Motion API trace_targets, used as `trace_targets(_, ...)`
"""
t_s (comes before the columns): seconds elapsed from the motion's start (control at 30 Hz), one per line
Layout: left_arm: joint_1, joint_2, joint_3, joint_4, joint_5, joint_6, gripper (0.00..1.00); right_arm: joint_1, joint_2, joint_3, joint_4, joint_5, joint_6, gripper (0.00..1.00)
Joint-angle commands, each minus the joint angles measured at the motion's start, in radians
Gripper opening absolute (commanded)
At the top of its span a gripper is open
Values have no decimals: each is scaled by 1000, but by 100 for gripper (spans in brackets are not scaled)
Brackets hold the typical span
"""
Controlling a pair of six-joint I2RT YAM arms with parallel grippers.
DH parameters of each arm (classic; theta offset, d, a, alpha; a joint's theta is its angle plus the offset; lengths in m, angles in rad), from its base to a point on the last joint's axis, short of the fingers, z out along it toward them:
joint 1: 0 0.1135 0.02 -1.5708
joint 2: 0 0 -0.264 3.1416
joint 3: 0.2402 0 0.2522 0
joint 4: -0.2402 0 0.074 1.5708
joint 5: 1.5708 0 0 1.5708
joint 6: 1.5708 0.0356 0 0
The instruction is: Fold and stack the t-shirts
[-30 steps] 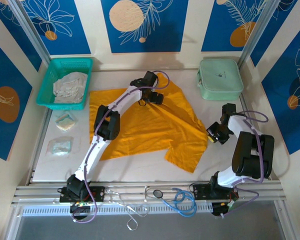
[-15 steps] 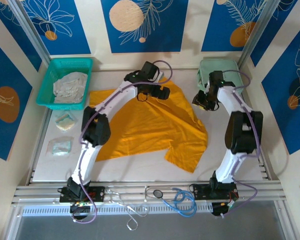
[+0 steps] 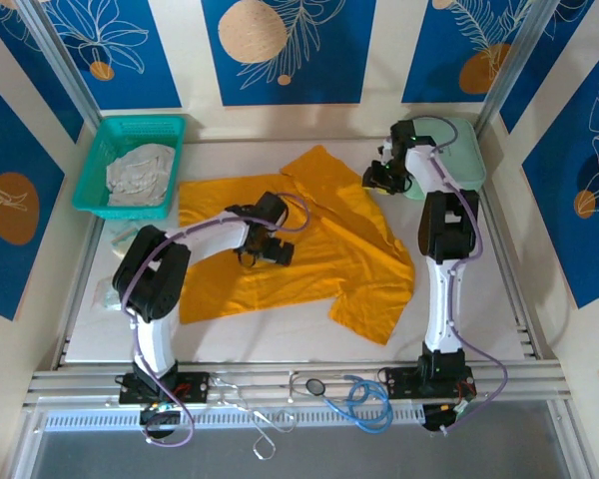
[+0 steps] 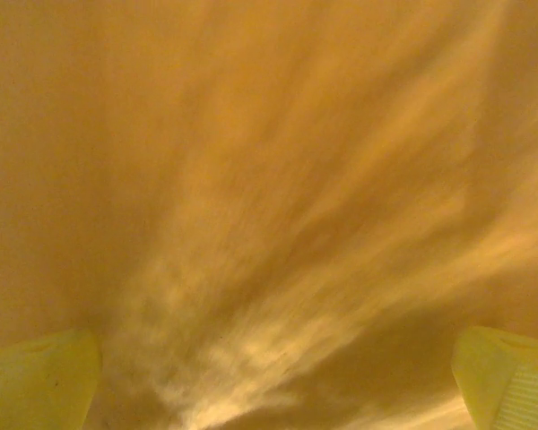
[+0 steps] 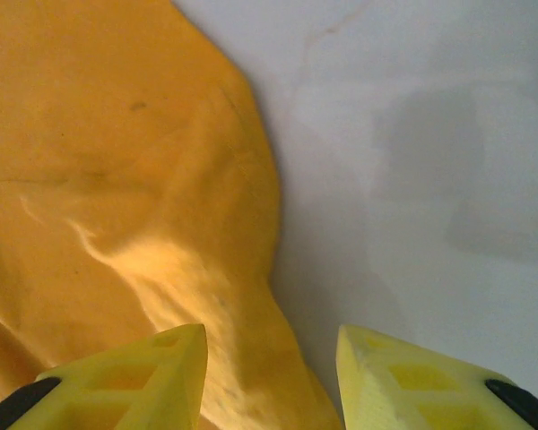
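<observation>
My right gripper is to take the cloth nearer the sleeve (image 3: 343, 194) and pull it out before folding, as the mustard-orange t-shirt's rumpled edge leaves the back sleeve crooked.
The mustard-orange t-shirt (image 3: 319, 244) lies spread over the middle of the white table (image 3: 479, 299), one sleeve pointing to the back. My left gripper (image 3: 268, 251) hovers low over the shirt's middle; in the left wrist view it (image 4: 273, 385) is open, with blurred orange cloth (image 4: 251, 179) below. My right gripper (image 3: 377, 180) is at the shirt's back right edge, beside the mint-green case. In the right wrist view it (image 5: 271, 376) is open over the shirt's edge (image 5: 117, 179), holding nothing. The pale whitish-grey garment (image 3: 140, 172) lies crumpled in the teal basket.
The teal mesh basket (image 3: 100, 150) stands at the back left. The mint-green case (image 3: 454, 165) sits at the back right, close to my right arm. Two small packets (image 3: 132, 242) (image 3: 120, 292) lie along the left edge. Cables (image 3: 359, 399) hang at the front rail.
My left gripper came from the shirt's back edge toward its middle, and the back sleeve now lies flat. My right arm swung from the table's right side to the back, and its jaws opened.
</observation>
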Motion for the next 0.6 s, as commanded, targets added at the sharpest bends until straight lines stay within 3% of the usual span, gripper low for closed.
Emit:
trace_targets(0.0, 4, -96, -64, 73, -29, -68, 100, 35, 74, 104, -133, 6, -33, 44)
trace_targets(0.17, 5, -124, -122, 79, -40, -93, 100, 57, 143, 198, -176, 29, -6, 38)
trace_targets(0.23, 4, -127, -129, 67, -52, -95, 100, 57, 151, 212, -184, 28, 14, 24)
trace_targets(0.27, 4, -125, -131, 55, -66, -99, 100, 59, 143, 212, -186, 38, 26, 8)
trace_targets(0.3, 5, -124, -133, 41, -81, -102, 99, 64, 128, 201, -182, 62, 36, 0)
trace_targets(0.57, 4, -135, -187, 29, -111, -124, 100, 232, -99, -17, -115, 532, 82, 0)
